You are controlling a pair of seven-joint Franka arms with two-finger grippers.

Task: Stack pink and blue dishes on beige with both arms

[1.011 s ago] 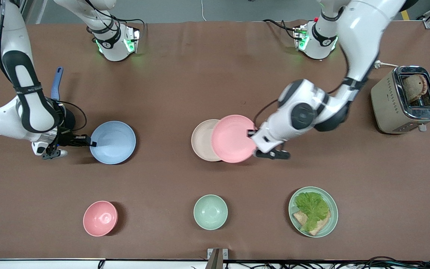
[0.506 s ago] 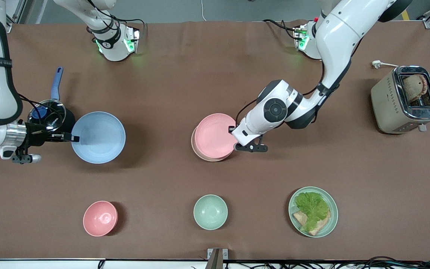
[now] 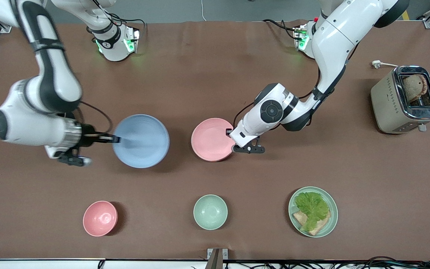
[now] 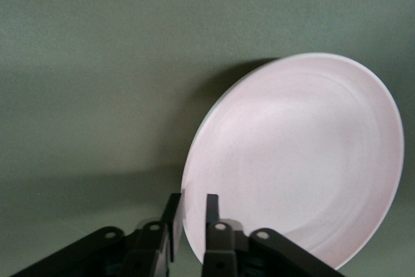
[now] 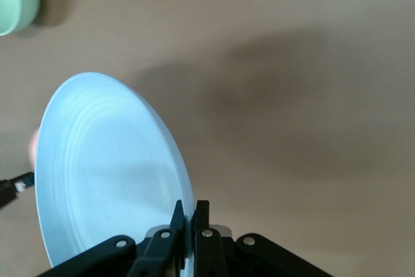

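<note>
The blue plate will go down on top of the pink plate (image 3: pixel 213 138) at the middle of the table, and I should set it there with my right gripper.
The pink plate (image 3: pixel 211 139) rests flat at the table's middle and covers the beige plate, which is hidden beneath it. My left gripper (image 3: pixel 229 131) is at the pink plate's rim on the left arm's side; in the left wrist view the left gripper (image 4: pixel 193 202) is open, its fingers standing apart on either side of the rim of the pink plate (image 4: pixel 298 160). My right gripper (image 3: pixel 116 139) is shut on the rim of the blue plate (image 3: pixel 142 141) and holds it level above the table, beside the pink plate. The right wrist view shows the right gripper (image 5: pixel 192 209) pinching the blue plate (image 5: pixel 104 167).
Near the front camera stand a small pink bowl (image 3: pixel 100 218), a mint-green bowl (image 3: pixel 210 212) and a mint-green plate with lettuce and bread (image 3: pixel 332 213). A toaster (image 3: pixel 386 101) holding bread stands at the left arm's end of the table.
The left arm moved the pink plate fully over the beige plate and set it down. The right arm raised the blue plate and carried it toward the table's middle.
</note>
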